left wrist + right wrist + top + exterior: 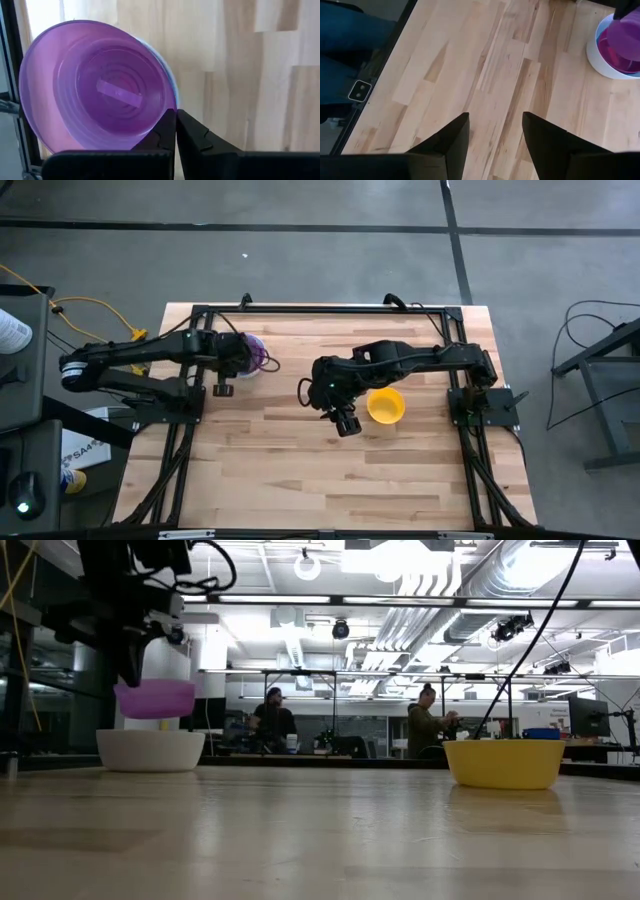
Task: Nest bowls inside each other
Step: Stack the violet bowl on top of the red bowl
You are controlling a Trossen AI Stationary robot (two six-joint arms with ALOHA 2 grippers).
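Note:
Next, my left gripper releases the purple bowl down inside the white bowl (248, 361) (106, 94) that is standing under it.
My left gripper (240, 358) is shut on a purple bowl (155, 698) and holds it in the air just above a white bowl (150, 750), which stands on its base at the table's far left. In the right wrist view a blue rim (620, 75) shows inside the white bowl (596, 59). A yellow bowl (386, 405) stands on its base right of the table's middle. My right gripper (492, 135) hangs open over bare wood left of the yellow bowl, nothing between its fingers. My left gripper pinches the purple bowl's rim (165, 111) between its two fingers, one finger inside the wall and one outside. The fingers (200, 142) come from above, slanting down. The bowl hangs open side up, about level, clear of the white bowl below it.
The black frame rails (300, 310) run along the table's far edge and its sides. Bare wood (300, 470) lies across the near half of the table. Two people (272, 720) stand in the room far behind the table.

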